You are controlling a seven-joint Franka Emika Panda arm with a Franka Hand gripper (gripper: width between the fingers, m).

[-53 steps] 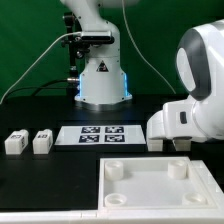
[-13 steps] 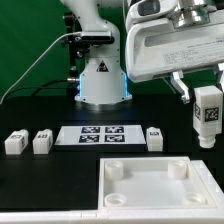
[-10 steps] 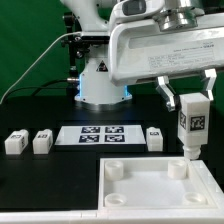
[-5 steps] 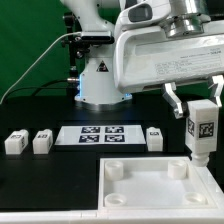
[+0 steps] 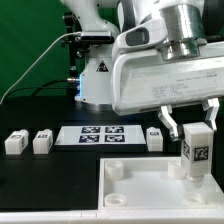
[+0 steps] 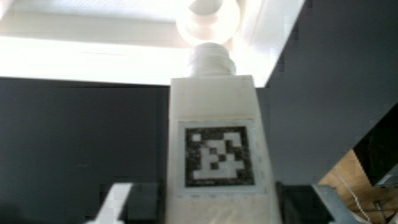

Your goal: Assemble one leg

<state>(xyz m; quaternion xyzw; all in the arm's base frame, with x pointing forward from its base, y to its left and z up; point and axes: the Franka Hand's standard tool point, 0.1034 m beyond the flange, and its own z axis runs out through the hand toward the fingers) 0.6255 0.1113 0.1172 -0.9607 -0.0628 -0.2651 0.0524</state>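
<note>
The white leg will stand upright in the white panel's front corner socket (image 5: 196, 200) (image 6: 208, 20), straight beneath the leg, when my gripper lets go of it.
My gripper (image 5: 193, 122) is shut on a white square-section leg (image 5: 196, 150) with a black-and-white tag on its face. It holds the leg upright over the near right corner socket of the large flat white panel (image 5: 150, 195). The leg's lower end is at or just above that socket; contact cannot be told. In the wrist view the leg (image 6: 217, 130) fills the middle, its pin end pointing at a round socket (image 6: 208, 14) on the panel (image 6: 71, 50). The fingers (image 6: 128, 200) flank it.
Two more legs (image 5: 14, 142) (image 5: 41, 142) lie at the exterior view's left and a third (image 5: 154, 137) beside the marker board (image 5: 100, 135). The robot base (image 5: 100, 80) stands behind. A green backdrop closes the back.
The gripper has come up with the leg, from low at the right over the table to above the panel's near right corner socket. Other parts have not moved.
</note>
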